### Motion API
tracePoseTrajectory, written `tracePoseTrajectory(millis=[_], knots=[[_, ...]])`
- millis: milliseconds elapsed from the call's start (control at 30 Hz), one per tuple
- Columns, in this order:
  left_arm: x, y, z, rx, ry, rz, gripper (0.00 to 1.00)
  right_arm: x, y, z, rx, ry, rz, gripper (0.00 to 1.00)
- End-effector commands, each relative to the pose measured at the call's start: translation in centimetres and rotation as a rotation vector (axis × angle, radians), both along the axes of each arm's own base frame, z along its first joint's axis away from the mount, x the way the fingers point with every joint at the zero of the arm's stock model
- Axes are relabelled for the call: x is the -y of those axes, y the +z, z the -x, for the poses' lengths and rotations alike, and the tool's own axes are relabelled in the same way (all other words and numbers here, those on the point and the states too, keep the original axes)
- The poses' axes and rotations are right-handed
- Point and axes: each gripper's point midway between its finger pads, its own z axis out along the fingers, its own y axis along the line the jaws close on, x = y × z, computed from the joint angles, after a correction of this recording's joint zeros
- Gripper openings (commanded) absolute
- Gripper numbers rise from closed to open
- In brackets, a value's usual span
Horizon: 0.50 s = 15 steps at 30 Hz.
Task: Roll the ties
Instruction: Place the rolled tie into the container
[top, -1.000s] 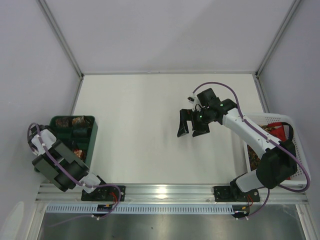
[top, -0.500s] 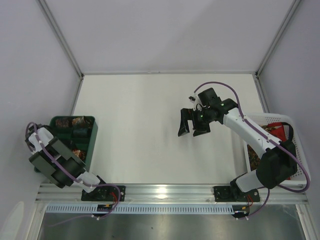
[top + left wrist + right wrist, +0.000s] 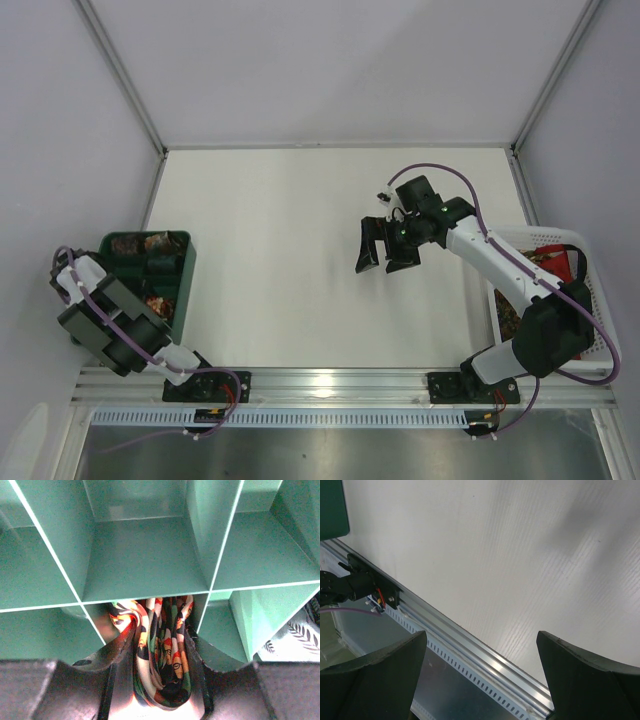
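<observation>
The rolled tie pokes out of its tray cell and is squeezed narrow at its open end, so my left gripper needs to open, back away and grip its sides lower (image 3: pixel 165 692).
My left gripper (image 3: pixel 161 652) is shut on a rolled tie (image 3: pixel 167 625) with a dark, red, green and cream pattern. It holds the tie in a cell of the green divided tray (image 3: pixel 145 555). In the top view the left arm covers that gripper at the tray's (image 3: pixel 187 262) near left side. Other rolled ties (image 3: pixel 155 243) lie in the tray's cells. My right gripper (image 3: pixel 383 262) is open and empty above the table right of centre; its wide-apart jaws also show in the right wrist view (image 3: pixel 481 635).
A white basket (image 3: pixel 590 250) at the right edge holds more patterned ties (image 3: pixel 540 258). An aluminium rail (image 3: pixel 340 385) runs along the table's near edge. White walls stand at the back and both sides.
My left arm has shifted slightly to the left and farther back over the green tray. The right arm has barely moved.
</observation>
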Motion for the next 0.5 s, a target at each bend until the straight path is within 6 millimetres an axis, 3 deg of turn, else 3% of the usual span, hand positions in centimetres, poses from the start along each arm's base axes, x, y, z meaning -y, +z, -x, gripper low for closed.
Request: tracePoseTrajectory(millis=[0,133,267,467], knots=[[-0.5,-0.6,0.4,-0.024,0.035,-0.01,0.0,-0.3,2.1,-0.3,0.061,0.008,-0.04,1.0],[-1.5,-1.5,1.8,-0.096,0.043,-0.046,0.01,-0.2,2.1,-0.1,0.065,0.009,-0.035,1.0],[-1.6,-1.8,1.9,-0.106,0.044,-0.036,0.2,-0.1,2.2,-0.3,0.071,0.007,-0.036,1.0],[-2.1,-0.5,1.5,-0.096,0.051,-0.055,0.42,-0.2,2.2,-0.3,0.069,0.005,-0.04,1.0]])
